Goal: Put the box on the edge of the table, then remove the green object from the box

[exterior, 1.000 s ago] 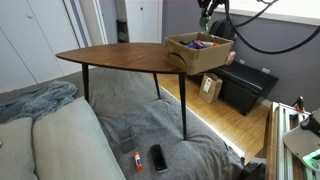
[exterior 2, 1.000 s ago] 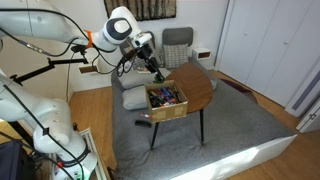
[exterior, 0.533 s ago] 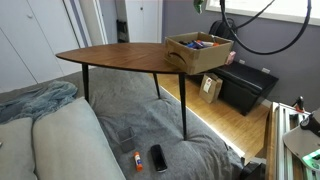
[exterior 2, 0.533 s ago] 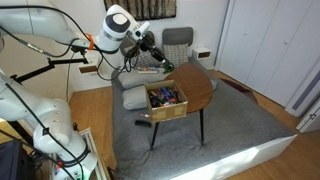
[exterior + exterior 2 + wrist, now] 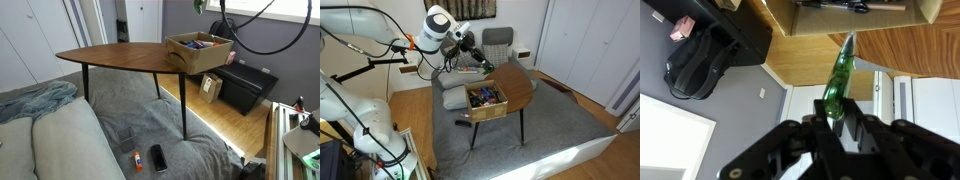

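Note:
Next, I release the green object from my gripper on the bare dark brown table top (image 5: 123, 53), close to its far edge and away from the box. The green object now hangs above the box.
The light tan box (image 5: 200, 52) stands at the edge of the dark brown table (image 5: 120, 57), with small colourful items inside; it also shows in an exterior view (image 5: 486, 102) on the table (image 5: 517, 85). My gripper (image 5: 479, 60) hangs above the box and is shut on a green elongated object (image 5: 484, 68). In the wrist view the green object (image 5: 838, 78) sticks out from between the fingers of the gripper (image 5: 838, 118), and the box (image 5: 810, 18) lies beyond it. In an exterior view only a green bit (image 5: 200, 6) shows at the top edge.
A low black chest (image 5: 245, 88) and a small labelled cardboard box (image 5: 211, 88) stand on the floor beside the table. A grey cushion (image 5: 50, 140) lies in front, with a black object near it on the grey bed cover. A black backpack (image 5: 498, 42) stands behind the table.
Since a second ago my gripper has risen up and away from the box with the green object in it. It has held still for the last half second.

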Motion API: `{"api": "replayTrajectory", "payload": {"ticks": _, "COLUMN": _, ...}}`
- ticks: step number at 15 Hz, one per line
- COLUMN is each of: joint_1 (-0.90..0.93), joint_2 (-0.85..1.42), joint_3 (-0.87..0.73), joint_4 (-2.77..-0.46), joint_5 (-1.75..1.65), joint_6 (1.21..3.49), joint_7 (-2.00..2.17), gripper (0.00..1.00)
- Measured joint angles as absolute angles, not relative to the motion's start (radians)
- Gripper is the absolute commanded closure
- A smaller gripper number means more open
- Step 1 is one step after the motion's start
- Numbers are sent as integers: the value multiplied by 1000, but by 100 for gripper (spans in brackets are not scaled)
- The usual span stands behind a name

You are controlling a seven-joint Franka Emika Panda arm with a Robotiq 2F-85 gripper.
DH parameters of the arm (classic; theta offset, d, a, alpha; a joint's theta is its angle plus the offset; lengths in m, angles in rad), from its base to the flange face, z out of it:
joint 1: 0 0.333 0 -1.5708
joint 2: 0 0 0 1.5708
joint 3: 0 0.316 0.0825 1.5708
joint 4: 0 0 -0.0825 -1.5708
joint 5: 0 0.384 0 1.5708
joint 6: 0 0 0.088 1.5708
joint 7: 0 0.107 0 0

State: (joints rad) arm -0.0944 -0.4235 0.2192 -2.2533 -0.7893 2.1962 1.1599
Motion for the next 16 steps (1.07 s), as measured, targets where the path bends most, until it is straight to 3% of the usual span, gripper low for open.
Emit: {"api": "replayTrajectory", "payload": {"ticks": 16, "joint_1": 8, "joint_2": 122, "joint_3": 163, "joint_4": -1855, "joint_5": -519, "joint_6": 2641, "joint_7": 1462, "gripper": 94}}
